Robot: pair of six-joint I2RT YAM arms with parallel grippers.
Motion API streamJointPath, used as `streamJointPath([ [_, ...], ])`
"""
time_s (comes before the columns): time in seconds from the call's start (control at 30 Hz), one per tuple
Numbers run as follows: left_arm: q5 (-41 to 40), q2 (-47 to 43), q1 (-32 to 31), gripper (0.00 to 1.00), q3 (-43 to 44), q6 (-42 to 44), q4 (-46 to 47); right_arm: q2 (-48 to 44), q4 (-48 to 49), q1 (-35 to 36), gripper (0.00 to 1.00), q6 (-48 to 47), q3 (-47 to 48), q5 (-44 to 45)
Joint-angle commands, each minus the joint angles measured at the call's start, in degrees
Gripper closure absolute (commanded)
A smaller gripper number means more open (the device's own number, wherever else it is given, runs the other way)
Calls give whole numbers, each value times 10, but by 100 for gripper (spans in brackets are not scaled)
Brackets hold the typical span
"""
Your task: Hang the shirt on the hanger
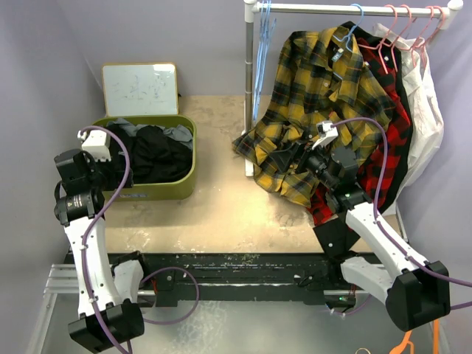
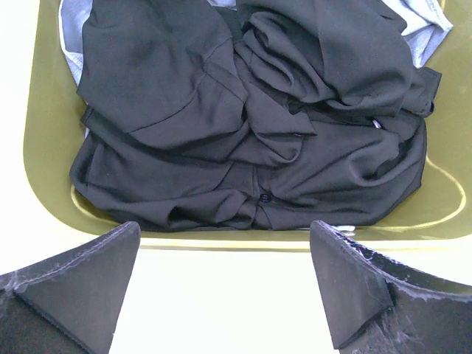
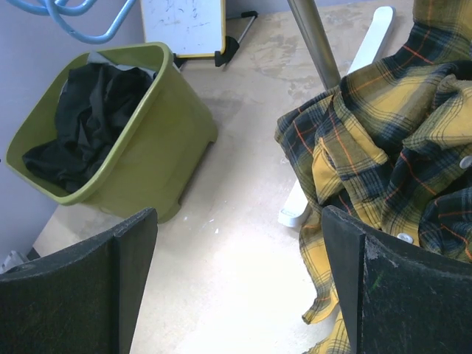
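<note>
The black shirt has a raised fold (image 1: 154,141) (image 2: 343,88) near the grey garment at the olive-green bin's far side. My left gripper will close on that fold.
The black shirt (image 1: 151,151) lies crumpled in an olive-green bin (image 1: 184,173), filling most of it in the left wrist view (image 2: 251,125); it also shows in the right wrist view (image 3: 81,125). My left gripper (image 1: 110,166) is open and empty, its jaws wide apart just over the bin's near rim (image 2: 221,247), short of the shirt. Light-blue hangers (image 1: 261,51) hang at the left end of the rack; part of one shows in the right wrist view (image 3: 74,18). My right gripper (image 1: 291,156) is open and empty above the table, beside the yellow plaid shirt (image 3: 383,155).
A grey garment (image 2: 428,29) lies under the black shirt. A small whiteboard (image 1: 140,88) stands behind the bin. The rack post (image 1: 249,88) stands mid-table. The yellow plaid (image 1: 317,103), a red plaid shirt (image 1: 387,147) and a white garment (image 1: 426,110) hang there, with pink hangers (image 1: 413,26).
</note>
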Motion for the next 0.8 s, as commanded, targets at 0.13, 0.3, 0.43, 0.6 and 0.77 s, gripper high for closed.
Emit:
streamJointPath([
  [0.13, 12, 0, 7, 1, 11, 15, 15, -5, 21, 1, 7, -11, 14, 17],
  [0.3, 50, 8, 12, 1, 27, 56, -11, -13, 11, 1, 7, -14, 21, 25],
  [0.43, 146, 66, 11, 1, 83, 99, -60, -11, 16, 1, 7, -10, 21, 20],
  [0.6, 236, 267, 7, 1, 277, 228, -225, -15, 38, 1, 7, 11, 12, 5],
  [0.77, 180, 367, -64, 1, 347, 255, -207, -32, 17, 1, 7, 10, 30, -2],
])
